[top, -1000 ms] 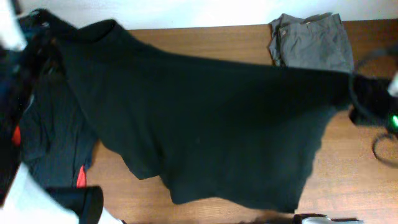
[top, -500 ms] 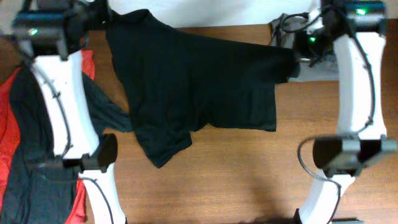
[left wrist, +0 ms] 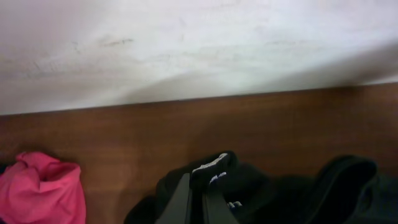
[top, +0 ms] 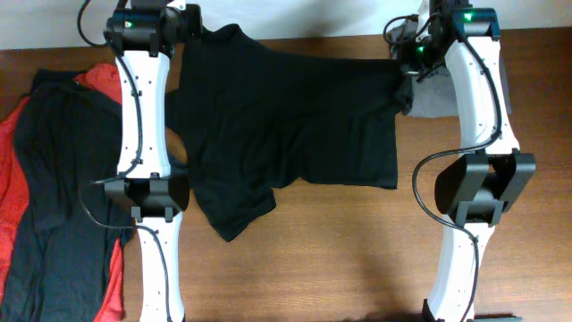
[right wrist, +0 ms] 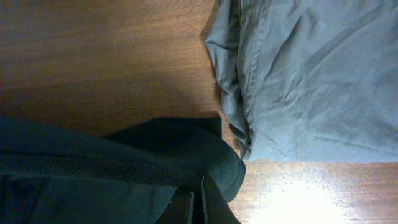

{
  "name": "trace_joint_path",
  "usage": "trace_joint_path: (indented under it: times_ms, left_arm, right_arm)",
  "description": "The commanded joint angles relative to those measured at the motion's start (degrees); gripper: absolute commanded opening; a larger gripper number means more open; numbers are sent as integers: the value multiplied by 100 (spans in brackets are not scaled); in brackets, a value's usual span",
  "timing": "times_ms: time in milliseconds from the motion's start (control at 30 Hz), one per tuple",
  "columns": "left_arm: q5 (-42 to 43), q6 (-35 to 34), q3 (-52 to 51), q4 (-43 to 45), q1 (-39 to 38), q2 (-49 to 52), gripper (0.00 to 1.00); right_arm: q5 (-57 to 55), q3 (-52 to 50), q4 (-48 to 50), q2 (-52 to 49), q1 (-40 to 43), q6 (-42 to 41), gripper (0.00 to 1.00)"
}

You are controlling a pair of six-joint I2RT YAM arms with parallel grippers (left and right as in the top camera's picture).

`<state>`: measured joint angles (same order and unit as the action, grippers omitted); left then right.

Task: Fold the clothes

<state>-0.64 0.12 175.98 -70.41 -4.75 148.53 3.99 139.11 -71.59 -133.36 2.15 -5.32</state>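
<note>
Next, my left gripper lets go of the collar corner on the shirt's body (top: 211, 117), lower down and back toward my base.
The black collared shirt (top: 286, 125) lies spread across the far half of the wooden table. My left gripper (top: 192, 29) is shut on its far left corner by the collar, where the white label (left wrist: 210, 165) shows between my fingers (left wrist: 181, 202). My right gripper (top: 407, 76) is shut on the shirt's far right edge (right wrist: 186, 162), beside the grey trousers (right wrist: 311, 74). A lower corner of the shirt is folded over near the table's middle (top: 234, 210).
A dark long-sleeved top (top: 63, 179) lies over a red garment (top: 13, 143) at the left; the red garment also shows in the left wrist view (left wrist: 38, 186). The grey trousers (top: 429, 89) lie at the far right under my right arm. A white wall (left wrist: 199, 43) runs along the table's far edge.
Both arms have carried the shirt toward the far edge and lowered it. It was stretched in the air a second ago and now lies flatter on the table.
</note>
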Motion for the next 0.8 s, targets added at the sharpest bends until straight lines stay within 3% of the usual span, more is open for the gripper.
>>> trace_joint_path:
  times_ms: [0, 767]
  left_arm:
    - [-61, -59, 31, 208, 31, -9, 1]
    - [-63, -59, 15, 697, 57, 614, 1]
  right_arm:
    - [-7, 28, 118, -4, 11, 46, 4]
    - [52, 17, 857, -741, 7, 109, 5]
